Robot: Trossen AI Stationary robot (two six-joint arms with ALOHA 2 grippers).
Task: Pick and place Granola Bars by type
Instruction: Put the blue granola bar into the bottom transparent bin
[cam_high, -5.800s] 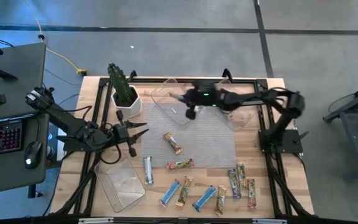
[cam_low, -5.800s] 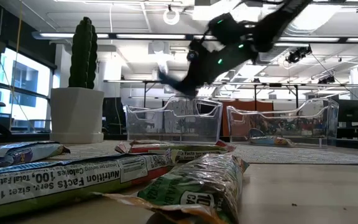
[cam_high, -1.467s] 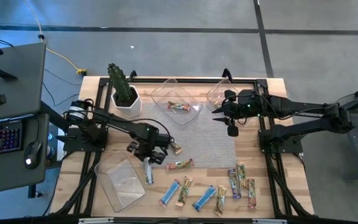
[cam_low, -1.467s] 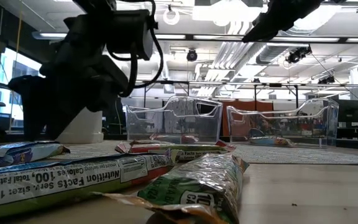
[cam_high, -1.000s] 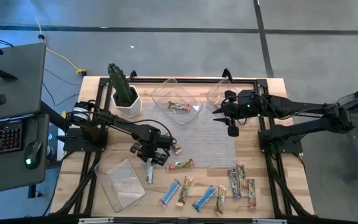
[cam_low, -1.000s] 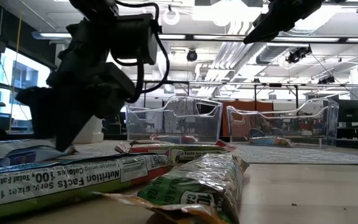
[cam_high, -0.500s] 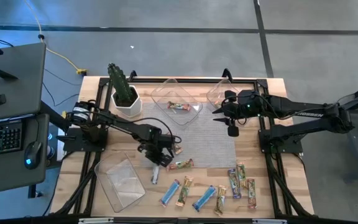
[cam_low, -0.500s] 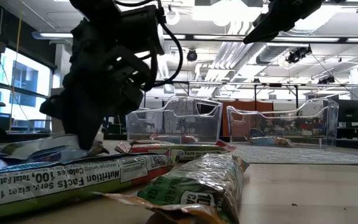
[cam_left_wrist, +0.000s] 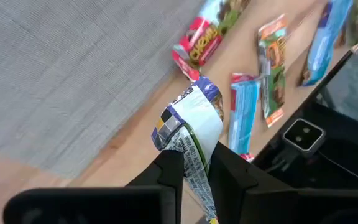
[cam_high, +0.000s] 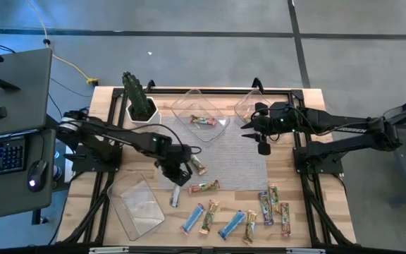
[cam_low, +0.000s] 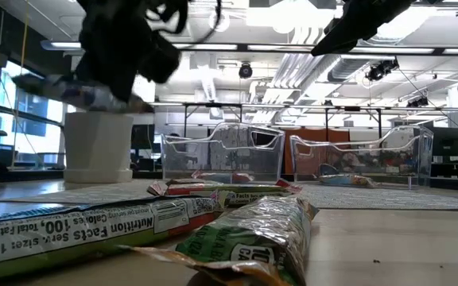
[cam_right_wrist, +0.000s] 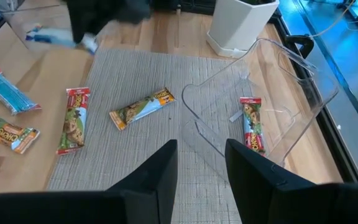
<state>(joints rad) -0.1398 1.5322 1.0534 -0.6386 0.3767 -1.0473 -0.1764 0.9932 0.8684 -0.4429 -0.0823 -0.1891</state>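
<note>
My left gripper releases the silver and purple granola bar next inside the near half of the empty clear tray (cam_high: pixel 127 198).
My left gripper (cam_high: pixel 177 178) is shut on a silver and purple granola bar (cam_left_wrist: pixel 188 121), held above the wood just off the grey mat's near left corner. The bar also shows in the low view as a pale strip (cam_low: pixel 78 93) below the gripper (cam_low: pixel 130 48). Other granola bars lie flat: a red-tan one (cam_high: pixel 204 187) and a green-gold one (cam_high: pixel 198 164) on the mat, and several (cam_high: pixel 231 224) along the near edge. One bar (cam_high: pixel 203 121) lies in a clear tray (cam_high: pixel 189 106). My right gripper (cam_right_wrist: pixel 201 168) hangs open above the mat's far right, holding nothing. My left gripper pinches one end of the silver bar (cam_left_wrist: pixel 193 154) between its two fingers. The fingers slant down from the table's left side, and the bar runs on past the fingertips in their direction. It hangs clear of the table, tilted only a little from level in the low view.
A white pot with a cactus (cam_high: pixel 141 106) stands at the far left. A second clear tray (cam_high: pixel 252 107) sits far right with a bar in it, and a third clear tray (cam_high: pixel 136 206) near left. The grey mat (cam_high: pixel 238 159) covers the middle.
My left gripper has shut on the silver bar's end and risen, rolling its wrist as it went. The bar lay flat on the wood beside the mat and now hangs clear of the table. My right arm has stayed still, its gripper open.
</note>
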